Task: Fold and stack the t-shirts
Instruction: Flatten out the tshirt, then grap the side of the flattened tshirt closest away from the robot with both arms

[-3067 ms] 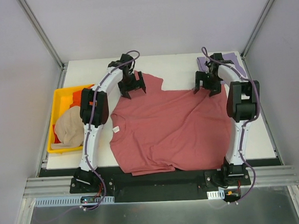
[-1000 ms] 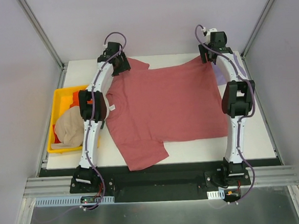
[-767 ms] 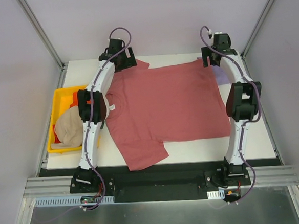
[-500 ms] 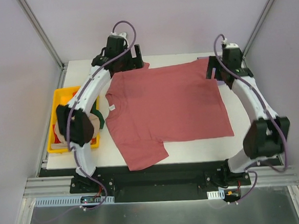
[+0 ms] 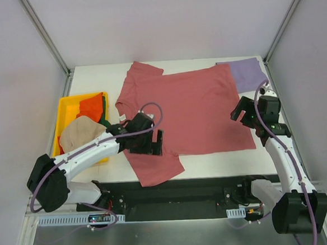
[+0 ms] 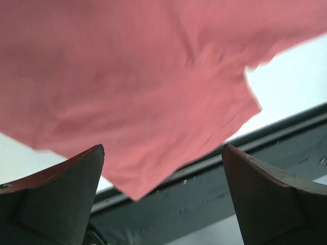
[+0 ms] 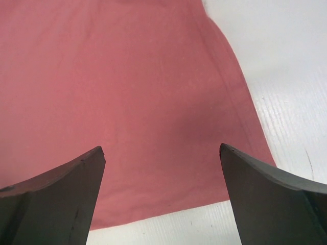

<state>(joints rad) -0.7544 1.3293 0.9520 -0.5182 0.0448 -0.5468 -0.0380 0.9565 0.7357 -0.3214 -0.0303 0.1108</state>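
Observation:
The robot's right gripper should close on the near hem corner (image 5: 249,148) of the dusty red t-shirt, at the end of that t-shirt away from its collar.
The dusty red t-shirt (image 5: 190,106) lies spread flat on the white table, collar to the left. My left gripper (image 5: 157,142) is open and empty above its near left sleeve (image 6: 153,76); the jaws (image 6: 162,149) stand wide apart. My right gripper (image 5: 240,110) is open and empty over the shirt's right hem (image 7: 127,76); its jaws (image 7: 161,149) are also wide apart. The lavender shirt (image 5: 244,72) lies folded at the back right corner. The beige (image 5: 77,134), orange (image 5: 92,105) and dark green (image 5: 104,107) shirts are in the bin.
The yellow plastic bin (image 5: 62,115) stands at the table's left edge. The black rail of the table's front edge (image 6: 204,199) shows just under the left gripper. Bare white table (image 7: 286,102) lies to the right of the hem.
Both grippers have let go of the red shirt's far corners and pulled back toward the near side. The shirt now lies flat, and the lavender shirt is uncovered.

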